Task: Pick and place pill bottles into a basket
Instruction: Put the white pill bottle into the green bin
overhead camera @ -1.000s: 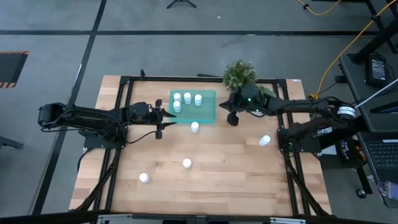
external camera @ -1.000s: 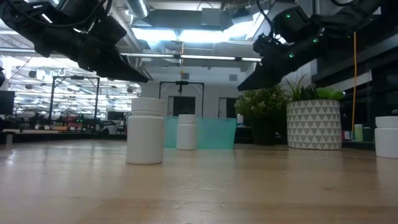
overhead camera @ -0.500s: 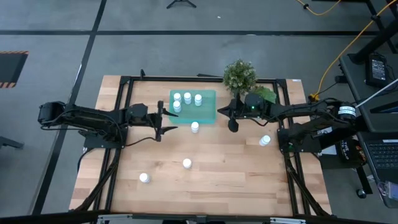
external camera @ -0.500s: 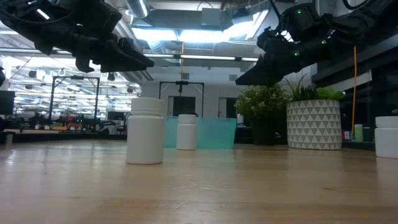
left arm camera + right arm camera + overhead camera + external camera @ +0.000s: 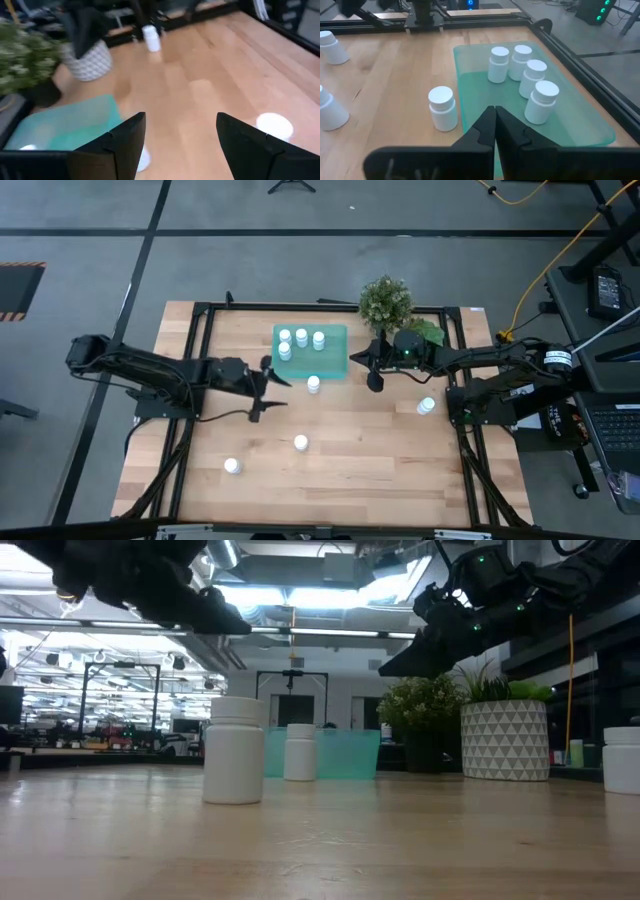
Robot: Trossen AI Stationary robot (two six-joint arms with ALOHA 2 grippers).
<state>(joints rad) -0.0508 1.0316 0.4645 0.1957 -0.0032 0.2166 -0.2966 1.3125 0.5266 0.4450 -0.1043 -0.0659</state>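
Next, my left gripper goes to the pill bottle near the middle of the table and closes on the bottle's lid (image 5: 301, 440) (image 5: 274, 123).
The teal basket (image 5: 310, 352) lies at the table's far middle and holds several white pill bottles (image 5: 525, 75). One bottle (image 5: 314, 384) stands just outside its near edge, and it also shows in the right wrist view (image 5: 442, 107). More bottles stand at the near middle (image 5: 300, 443), near left (image 5: 232, 466) and right (image 5: 426, 406). My left gripper (image 5: 272, 392) is open and empty above the table, left of the bottle by the basket. My right gripper (image 5: 372, 380) is shut and empty in the air, right of the basket's near right corner.
A white patterned pot with a green plant (image 5: 385, 302) stands at the far edge, right of the basket and close behind my right arm. Black frame rails (image 5: 200, 330) run along the table's sides. Bare wood lies between the loose bottles at the near half.
My left gripper has moved a little toward the table's near edge and right, staying open. My right gripper has moved slightly toward the near edge, close beside the basket, then kept still. No bottle has moved.
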